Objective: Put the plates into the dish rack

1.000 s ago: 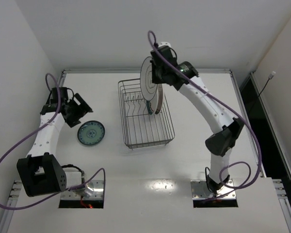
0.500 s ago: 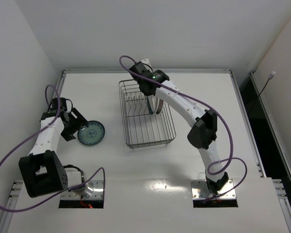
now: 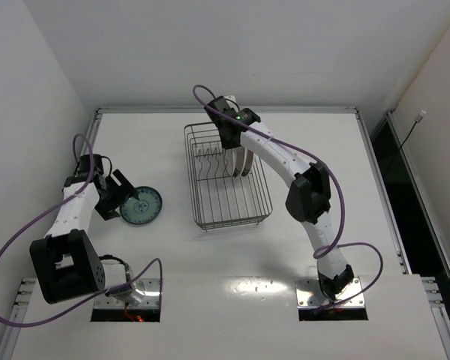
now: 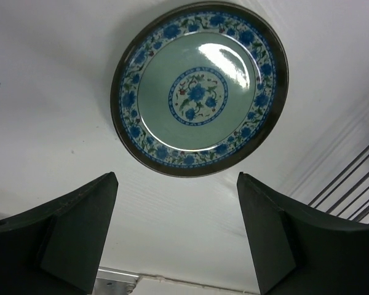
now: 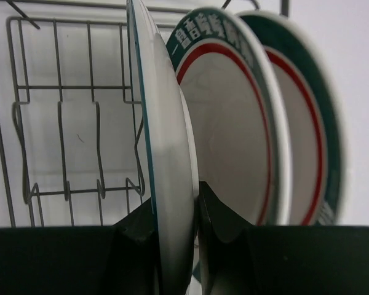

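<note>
My left gripper is to go next to the teal patterned plate's near rim point(image 3: 125, 218) point(image 4: 149, 161), on the side away from the dish rack, and close there.
The small teal patterned plate point(image 3: 141, 205) lies flat on the table left of the grey wire dish rack point(image 3: 210, 214). My left gripper point(image 3: 120, 196) is open just beside its left rim. In the left wrist view the teal plate point(image 4: 200, 92) lies ahead of the spread fingers point(image 4: 80, 236), apart from them. My right gripper point(image 3: 230, 148) reaches down into the rack's far end. It is shut on the rim of the whitish plate point(image 5: 169, 153), which stands on edge beside two green-and-red banded plates point(image 5: 234, 129) point(image 5: 307, 141) that also stand upright.
Upright wire prongs point(image 5: 61, 123) stand free in the rack left of the held plate. Rack wires point(image 4: 350, 184) show at the right of the left wrist view. White walls enclose the table at the back and left.
My right arm has swung the whitish plate down from above the rack into it, next to the banded plates. My left gripper has moved down closer to the teal plate.
</note>
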